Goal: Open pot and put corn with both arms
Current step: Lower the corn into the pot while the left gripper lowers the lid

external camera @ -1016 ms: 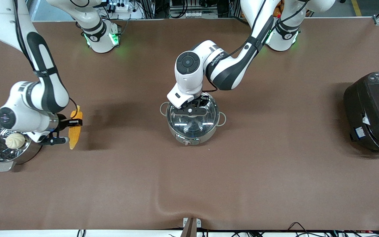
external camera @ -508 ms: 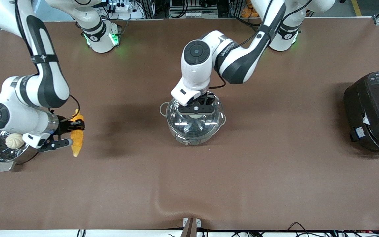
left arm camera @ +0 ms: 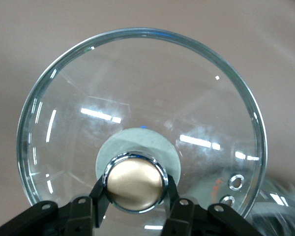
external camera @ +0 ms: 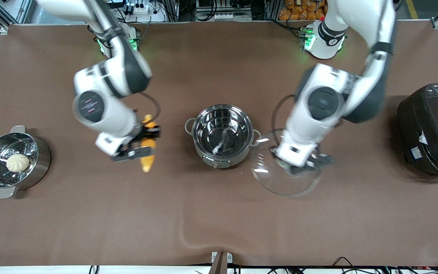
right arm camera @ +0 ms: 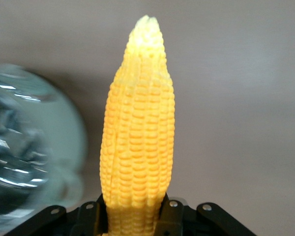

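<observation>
My left gripper will let go of the glass lid on the table point(external camera: 314, 176) between the steel pot and the black rice cooker.
The steel pot point(external camera: 222, 133) stands open and empty at mid-table, its knob facing the front camera. My left gripper point(external camera: 303, 163) is shut on the copper knob point(left arm camera: 136, 182) of the clear glass lid point(external camera: 285, 171) and holds it above the table beside the pot, toward the left arm's end. My right gripper point(external camera: 143, 144) is shut on the yellow corn point(external camera: 147, 152) and holds it above the table beside the pot, toward the right arm's end. In the right wrist view the corn point(right arm camera: 137, 142) points away from the fingers, with the pot point(right arm camera: 24, 157) blurred at the edge.
A steel steamer pot point(external camera: 38, 161) with a white bun point(external camera: 17, 162) in it stands at the right arm's end. A big black rice cooker point(external camera: 432, 129) stands at the left arm's end.
My left gripper has lifted the lid off the pot and carried it toward the left arm's end. My right gripper has carried the corn from beside the steamer toward the pot.
</observation>
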You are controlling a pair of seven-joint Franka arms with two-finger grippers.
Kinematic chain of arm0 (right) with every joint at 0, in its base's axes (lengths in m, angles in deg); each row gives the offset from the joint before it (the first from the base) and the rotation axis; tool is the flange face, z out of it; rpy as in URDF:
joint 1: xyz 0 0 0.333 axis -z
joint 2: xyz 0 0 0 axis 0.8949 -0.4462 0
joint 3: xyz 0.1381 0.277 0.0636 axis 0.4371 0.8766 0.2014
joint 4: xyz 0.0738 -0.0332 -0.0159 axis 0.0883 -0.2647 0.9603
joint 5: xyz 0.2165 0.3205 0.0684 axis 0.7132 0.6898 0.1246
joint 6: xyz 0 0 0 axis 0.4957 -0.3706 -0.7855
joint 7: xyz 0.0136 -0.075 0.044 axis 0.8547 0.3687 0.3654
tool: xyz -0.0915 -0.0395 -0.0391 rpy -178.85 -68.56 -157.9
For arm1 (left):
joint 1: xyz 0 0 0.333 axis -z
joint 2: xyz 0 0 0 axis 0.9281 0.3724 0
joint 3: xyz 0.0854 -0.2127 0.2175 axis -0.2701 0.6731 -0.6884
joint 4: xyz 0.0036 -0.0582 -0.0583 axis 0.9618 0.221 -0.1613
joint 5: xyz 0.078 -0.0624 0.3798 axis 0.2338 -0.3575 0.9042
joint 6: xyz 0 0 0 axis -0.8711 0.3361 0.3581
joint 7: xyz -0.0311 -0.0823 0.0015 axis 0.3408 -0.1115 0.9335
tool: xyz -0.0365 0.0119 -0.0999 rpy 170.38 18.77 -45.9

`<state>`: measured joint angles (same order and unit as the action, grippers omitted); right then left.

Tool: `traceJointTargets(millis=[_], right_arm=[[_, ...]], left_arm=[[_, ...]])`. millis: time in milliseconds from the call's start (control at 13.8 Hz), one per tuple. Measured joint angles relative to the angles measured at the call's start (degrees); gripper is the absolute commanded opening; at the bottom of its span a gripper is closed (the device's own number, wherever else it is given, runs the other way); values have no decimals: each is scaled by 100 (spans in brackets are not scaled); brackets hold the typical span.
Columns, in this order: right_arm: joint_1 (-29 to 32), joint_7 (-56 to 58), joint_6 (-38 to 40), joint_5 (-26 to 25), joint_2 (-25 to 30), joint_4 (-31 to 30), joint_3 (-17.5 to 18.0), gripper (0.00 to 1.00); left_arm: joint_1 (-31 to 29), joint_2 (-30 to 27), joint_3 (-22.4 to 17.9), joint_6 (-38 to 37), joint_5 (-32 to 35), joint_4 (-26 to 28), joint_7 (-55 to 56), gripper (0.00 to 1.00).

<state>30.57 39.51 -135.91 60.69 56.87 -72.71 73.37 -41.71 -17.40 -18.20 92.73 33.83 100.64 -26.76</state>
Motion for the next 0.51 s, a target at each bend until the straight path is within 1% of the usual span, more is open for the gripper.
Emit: traceJointTargets(millis=[218,290,435,508], right_arm=[[-945,-1352,-416,0,-174,318,12,6],[-1260,-1799,-788,-1,-330,375,11,7],[-1714,-2522,-1574,-12,-743,420,4,9],[-1817,-2672,-1771,-13,-953,435,-4,12]], left_arm=[[-832,83,8,-22,0,132,-432,0],[-1021,174,15,-21,0,170,-565,0],[-1207,439,24,9,0,204,-711,0],[-1224,603,33,79,0,215,-716,0]])
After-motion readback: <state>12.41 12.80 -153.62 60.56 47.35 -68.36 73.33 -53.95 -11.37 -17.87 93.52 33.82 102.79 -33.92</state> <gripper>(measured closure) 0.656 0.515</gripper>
